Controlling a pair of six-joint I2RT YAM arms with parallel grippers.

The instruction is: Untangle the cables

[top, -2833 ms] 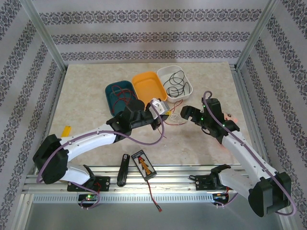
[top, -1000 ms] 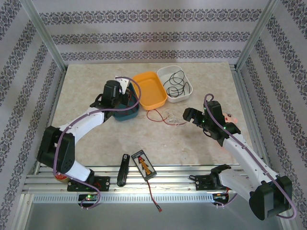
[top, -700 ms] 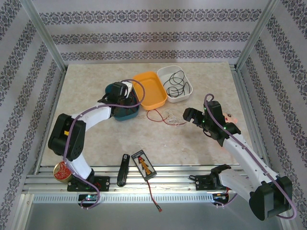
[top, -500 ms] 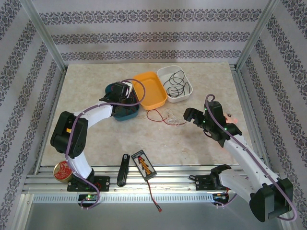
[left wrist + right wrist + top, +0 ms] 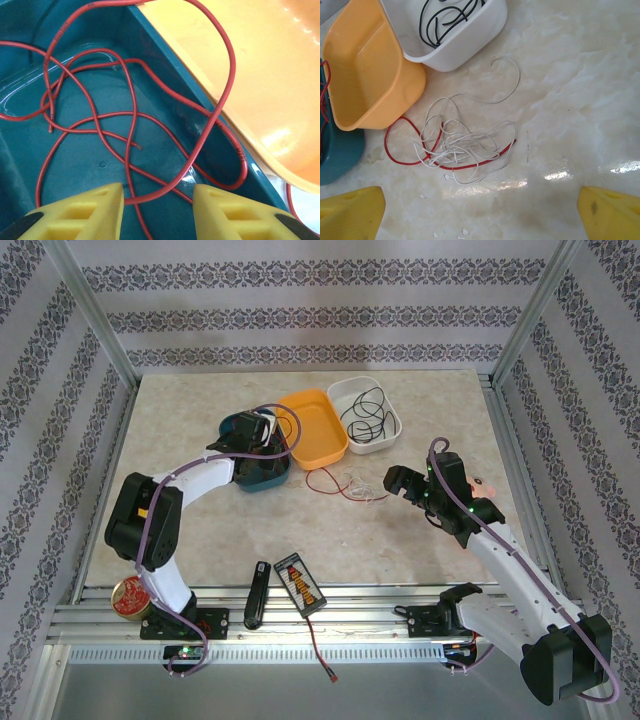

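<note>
The raised loop of the red cable still pokes out over the edge of the teal tray, so next my left gripper grabs the loop's lower part (image 5: pixel 181 175) inside the tray.
My left gripper (image 5: pixel 258 440) reaches down into the teal tray (image 5: pixel 262 476). In the left wrist view its yellow fingers (image 5: pixel 95 210) stand apart and the left gripper (image 5: pixel 157 200) is open. A red cable (image 5: pixel 159 193) lies in loose loops on the tray floor (image 5: pixel 75 155) and crosses the gap between the tips. A tangle of whitish cable (image 5: pixel 460 145) and another red cable (image 5: pixel 415 163) rests on the table (image 5: pixel 355 485). My right gripper (image 5: pixel 398 480) hovers beside that tangle, wide open (image 5: pixel 480 210). A black cable (image 5: pixel 364 412) lies coiled in the white tray (image 5: pixel 480 30).
An orange tray (image 5: pixel 312 425) sits between the teal and white ones. Near the front edge lie a black orange-striped device (image 5: pixel 299 583) and a black tool (image 5: pixel 257 594). A round tin (image 5: pixel 130 597) sits by the left arm's base. Metal frame posts flank the table.
The left arm swung from the table's middle to the teal tray. Its jaws have just parted there, and the red cable now lies loose. The right arm barely moved.
</note>
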